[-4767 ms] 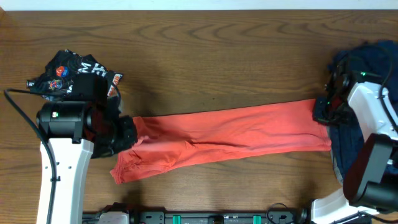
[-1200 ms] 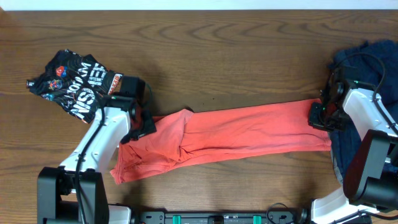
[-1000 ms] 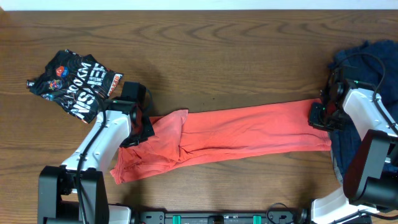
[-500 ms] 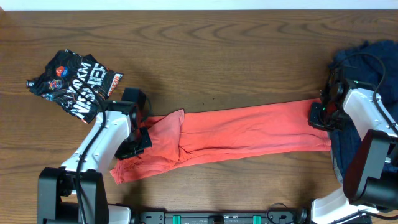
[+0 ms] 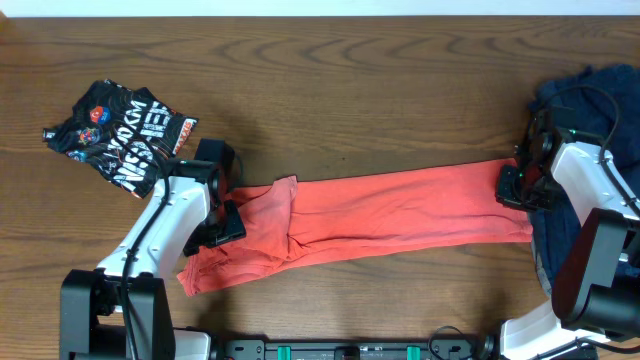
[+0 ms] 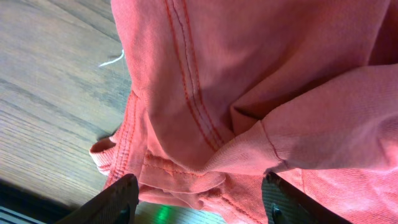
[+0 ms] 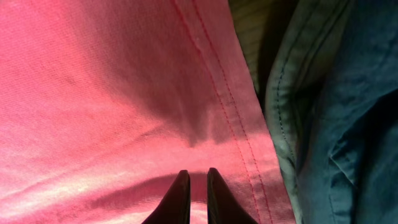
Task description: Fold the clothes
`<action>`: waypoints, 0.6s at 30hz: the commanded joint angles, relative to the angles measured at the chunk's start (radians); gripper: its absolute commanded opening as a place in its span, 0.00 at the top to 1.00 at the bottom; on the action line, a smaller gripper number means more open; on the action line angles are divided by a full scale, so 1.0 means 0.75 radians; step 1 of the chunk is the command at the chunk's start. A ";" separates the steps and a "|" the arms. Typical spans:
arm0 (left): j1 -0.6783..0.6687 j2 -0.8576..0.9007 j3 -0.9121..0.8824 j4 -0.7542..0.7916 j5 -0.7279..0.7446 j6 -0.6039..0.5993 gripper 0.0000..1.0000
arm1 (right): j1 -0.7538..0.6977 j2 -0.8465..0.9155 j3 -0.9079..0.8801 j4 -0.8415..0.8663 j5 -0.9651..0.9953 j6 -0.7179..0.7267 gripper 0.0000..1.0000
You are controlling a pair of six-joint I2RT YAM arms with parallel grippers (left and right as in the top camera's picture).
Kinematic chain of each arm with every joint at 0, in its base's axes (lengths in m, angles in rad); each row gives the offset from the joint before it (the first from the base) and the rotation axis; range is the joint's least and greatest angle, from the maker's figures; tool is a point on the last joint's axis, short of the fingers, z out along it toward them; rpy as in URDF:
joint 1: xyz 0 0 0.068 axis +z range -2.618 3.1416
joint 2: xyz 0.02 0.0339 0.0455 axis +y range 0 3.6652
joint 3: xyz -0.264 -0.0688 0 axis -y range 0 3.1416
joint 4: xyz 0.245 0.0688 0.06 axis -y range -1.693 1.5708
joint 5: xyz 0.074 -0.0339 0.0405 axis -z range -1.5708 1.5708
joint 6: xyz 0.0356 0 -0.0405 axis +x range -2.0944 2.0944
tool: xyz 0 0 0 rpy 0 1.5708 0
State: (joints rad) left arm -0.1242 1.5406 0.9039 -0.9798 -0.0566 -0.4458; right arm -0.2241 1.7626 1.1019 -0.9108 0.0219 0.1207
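I need to pinch the T-shirt's stitched fold [image 6: 202, 138] with my left gripper and pull the bunched end straight, as that end slants toward me, out of line with the piece of cloth.
The coral-red T-shirt [image 5: 400, 210] lies in a long band across the table, bunched at its left end. My left gripper [image 5: 225, 225] stands over that bunched end, open. In the left wrist view its fingers [image 6: 118, 200] are spread wide either side of the crumpled hem [image 6: 186, 177]. My right gripper [image 5: 510, 187] is at the shirt's right edge. In the right wrist view its tips [image 7: 197, 193] are pinched together on the red cloth [image 7: 112, 93] beside a stitched hem.
A black printed shirt [image 5: 120, 135] lies crumpled at the far left. Dark navy garments [image 5: 590, 100] are piled at the right edge, touching the red shirt's end [image 7: 336, 124]. Bare wooden table [image 5: 350, 80] stretches behind the shirt.
My left gripper has carried the shirt's left flap a little toward the front, then opened and let it go. The right gripper has stayed still.
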 commanded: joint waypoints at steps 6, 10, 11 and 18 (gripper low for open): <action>0.007 -0.018 -0.006 0.125 -0.125 0.060 0.33 | -0.006 0.005 -0.008 -0.001 0.010 -0.014 0.88; 0.007 -0.014 -0.007 0.169 -0.125 0.075 0.46 | -0.006 0.005 -0.008 0.003 0.010 -0.014 0.87; 0.007 -0.014 -0.007 0.168 -0.125 0.075 0.56 | -0.006 0.005 -0.008 0.003 0.010 -0.014 0.87; 0.007 -0.012 -0.053 0.167 -0.074 0.058 0.70 | -0.006 0.005 -0.008 0.003 0.009 -0.014 0.87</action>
State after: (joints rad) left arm -0.1242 1.5406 0.8932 -0.8516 -0.1295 -0.3939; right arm -0.2241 1.7626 1.1019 -0.9104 0.0223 0.1207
